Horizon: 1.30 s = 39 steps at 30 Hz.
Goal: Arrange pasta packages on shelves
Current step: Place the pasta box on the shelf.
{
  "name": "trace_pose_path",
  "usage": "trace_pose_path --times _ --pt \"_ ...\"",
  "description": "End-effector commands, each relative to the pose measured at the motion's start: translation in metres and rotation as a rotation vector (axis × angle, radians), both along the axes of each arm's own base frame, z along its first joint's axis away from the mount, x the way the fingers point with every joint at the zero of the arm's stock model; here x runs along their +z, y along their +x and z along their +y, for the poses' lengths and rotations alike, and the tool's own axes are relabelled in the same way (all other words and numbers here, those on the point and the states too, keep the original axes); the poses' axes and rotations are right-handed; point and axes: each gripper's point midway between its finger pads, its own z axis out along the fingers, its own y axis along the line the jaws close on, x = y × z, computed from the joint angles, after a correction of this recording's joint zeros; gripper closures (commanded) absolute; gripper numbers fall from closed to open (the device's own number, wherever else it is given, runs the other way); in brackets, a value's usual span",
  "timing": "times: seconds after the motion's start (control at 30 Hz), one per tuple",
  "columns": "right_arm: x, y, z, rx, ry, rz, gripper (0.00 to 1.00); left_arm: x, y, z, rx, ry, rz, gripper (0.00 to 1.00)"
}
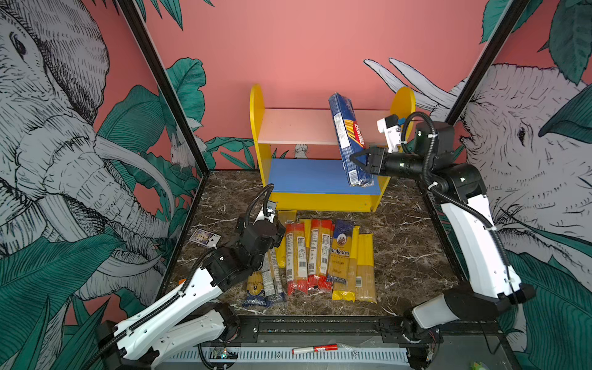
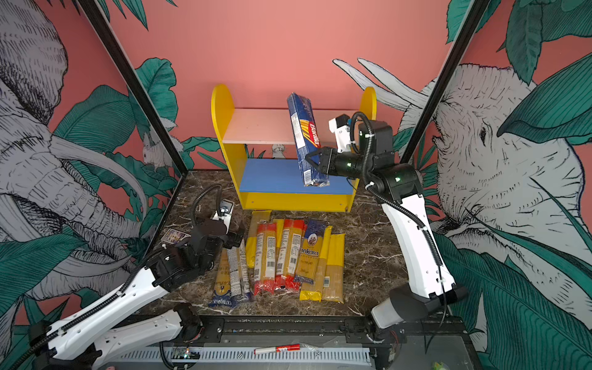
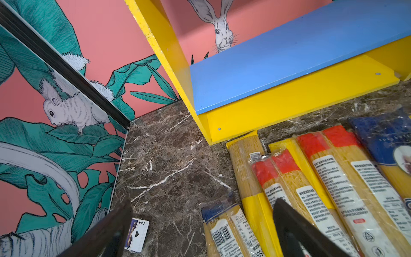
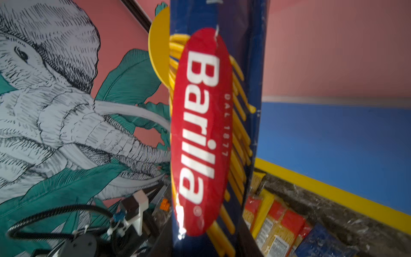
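Note:
Next, I let go of the blue Barilla pasta package with my right gripper on the pink upper board (image 1: 378, 126), beside the closer yellow panel. The package is still in the air in front of the shelf.
My right gripper (image 1: 356, 159) (image 4: 205, 244) is shut on a dark blue Barilla pasta package (image 1: 347, 134) (image 2: 304, 131) (image 4: 200, 133). The pack stands nearly upright, leaning left, with its lower end at the blue lower board (image 1: 304, 176) of the shelves (image 1: 256, 121). The pale pink upper board (image 1: 294, 126) is bare. Several more pasta packages (image 1: 320, 256) (image 3: 322, 189) lie side by side on the marble floor in front of the shelves. My left gripper (image 1: 278, 238) (image 3: 204, 231) hangs open over the left end of that row, above blue-ended packs (image 3: 226, 231), holding nothing.
A playing card (image 1: 205, 237) (image 3: 136, 233) lies on the marble left of the row. A red-and-white marker pen (image 1: 315, 348) rests on the front rail. Black frame posts (image 1: 160, 80) and printed walls close in both sides.

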Motion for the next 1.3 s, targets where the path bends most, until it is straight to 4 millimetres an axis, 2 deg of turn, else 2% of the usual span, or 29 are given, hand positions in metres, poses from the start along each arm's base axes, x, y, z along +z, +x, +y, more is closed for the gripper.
trace_pose_path --times 0.0,0.13,0.3,0.37,0.7,0.87,1.03,1.1,1.13,1.27 --pt "0.066 0.024 -0.021 -0.113 -0.085 -0.319 0.90 0.012 0.003 -0.010 -0.025 -0.038 -0.017 0.01" --pt "0.072 0.060 -0.039 -0.235 -0.162 -0.372 0.90 0.006 0.004 -0.014 -0.033 -0.045 -0.001 0.01" --pt "0.062 0.104 -0.069 -0.403 -0.249 -0.406 0.89 0.000 0.004 -0.013 -0.030 -0.024 0.008 0.01" --pt "0.057 0.115 -0.076 -0.449 -0.291 -0.416 0.90 -0.001 0.004 -0.013 -0.028 -0.018 0.010 0.01" --pt "0.051 0.131 -0.095 -0.536 -0.390 -0.438 0.87 -0.002 0.008 -0.018 -0.037 -0.013 0.008 0.01" --pt "0.059 0.136 -0.112 -0.611 -0.404 -0.459 0.86 -0.004 0.013 -0.025 -0.046 0.014 0.015 0.01" --pt "0.061 0.141 -0.121 -0.641 -0.411 -0.467 0.83 -0.005 0.016 -0.030 -0.055 0.021 0.021 0.01" --pt "0.058 0.144 -0.123 -0.648 -0.414 -0.458 0.78 -0.006 0.016 -0.031 -0.057 0.025 0.025 0.01" --pt "0.055 0.147 -0.123 -0.653 -0.419 -0.451 0.71 -0.006 0.016 -0.031 -0.057 0.025 0.025 0.01" --pt "0.047 0.153 -0.129 -0.693 -0.420 -0.425 0.34 -0.005 0.016 -0.030 -0.058 0.024 0.021 0.01"
